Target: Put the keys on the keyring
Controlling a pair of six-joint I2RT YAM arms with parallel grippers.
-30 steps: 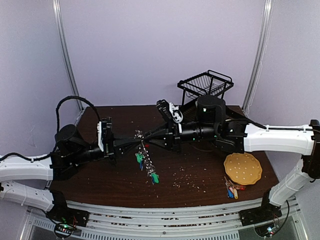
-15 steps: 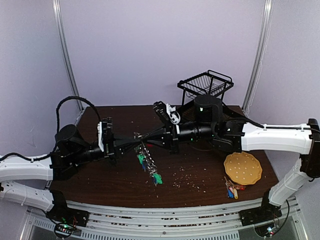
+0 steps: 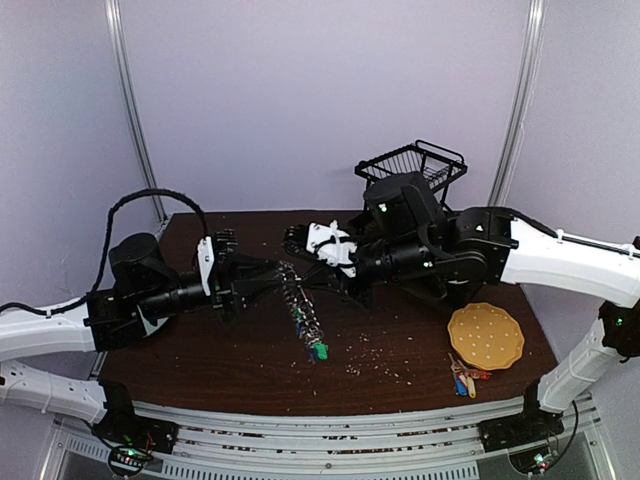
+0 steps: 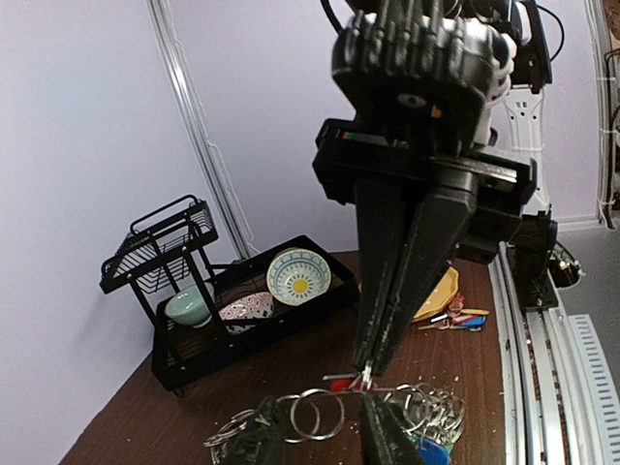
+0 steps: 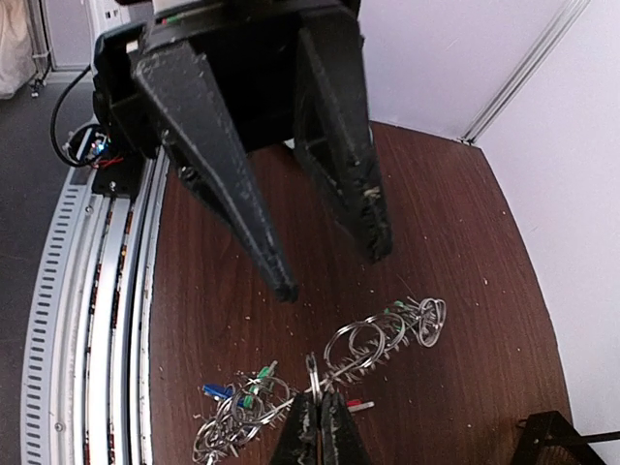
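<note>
Next, I close my left gripper on the loops (image 4: 317,415) before my right gripper opens to regrip, as only my right gripper holds the small loop beside the red-tagged key.
The keyring (image 3: 303,318) hangs between the two arms over the middle of the table, strung with small loops and green and blue keys (image 3: 319,350). My right gripper (image 5: 318,397) is shut on the keyring (image 5: 387,334) at a small loop, with a red-tagged key (image 5: 356,405) just beside its tips. In the left wrist view the right fingers (image 4: 397,262) come down shut onto the ring (image 4: 320,415). My left gripper (image 4: 320,436) is open, its fingers either side of the loops without gripping. From above, the left gripper (image 3: 272,278) faces the right gripper (image 3: 297,290).
A loose bunch of red, yellow and blue keys (image 3: 465,380) lies at the front right beside a yellow plate (image 3: 485,337). A black wire rack (image 3: 412,168) with bowls (image 4: 298,276) stands at the back. Crumbs are scattered on the dark table (image 3: 400,350).
My left gripper has opened and let go of the keyring. The right gripper has shut on it, and its wrist has turned and shifted left. The keyring now hangs from the right gripper.
</note>
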